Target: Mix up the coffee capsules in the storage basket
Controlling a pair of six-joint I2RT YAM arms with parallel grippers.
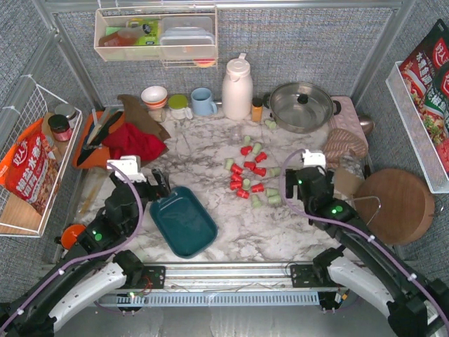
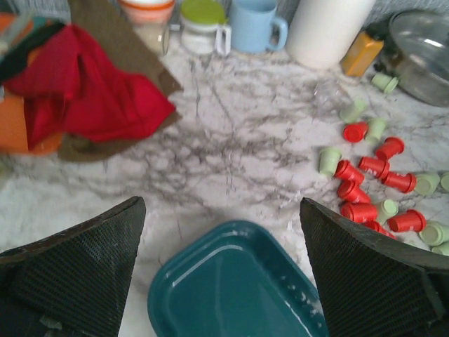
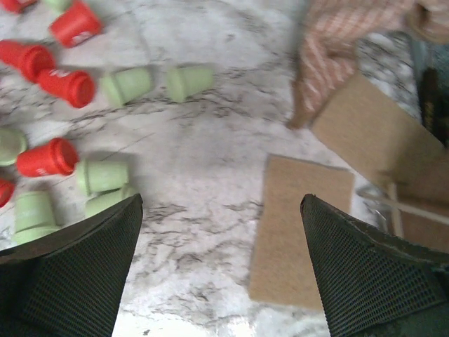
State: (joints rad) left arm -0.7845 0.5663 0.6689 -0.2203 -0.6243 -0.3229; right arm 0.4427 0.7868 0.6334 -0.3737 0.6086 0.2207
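Note:
Next, my left gripper grips the rim of the storage basket's long side [image 1: 160, 225] that is farthest from the coffee capsules, at about the middle of that side.
Several red and pale green coffee capsules [image 1: 252, 174] lie scattered on their sides on the marble top, right of centre. The teal storage basket [image 1: 184, 221] sits near the front, left of centre, with nothing visible in it. My left gripper [image 1: 156, 187] hangs open over the basket's far left corner. In the left wrist view the basket [image 2: 231, 288] shows between the spread fingers of that gripper [image 2: 221, 203], and the capsules [image 2: 372, 189] lie off to the right. My right gripper [image 1: 309, 184] is open just right of the capsules. In its wrist view that gripper [image 3: 221, 200] holds nothing over bare marble, with capsules [image 3: 102, 175] to its left.
A red cloth [image 1: 133, 140] on an orange tray lies at back left. Bowls, a blue mug [image 1: 203, 102], a white jug [image 1: 237, 88] and a steel pot [image 1: 302, 105] line the back. A striped cloth [image 1: 344, 144], brown card pieces [image 3: 302, 232] and a round wooden board [image 1: 396, 203] lie at right.

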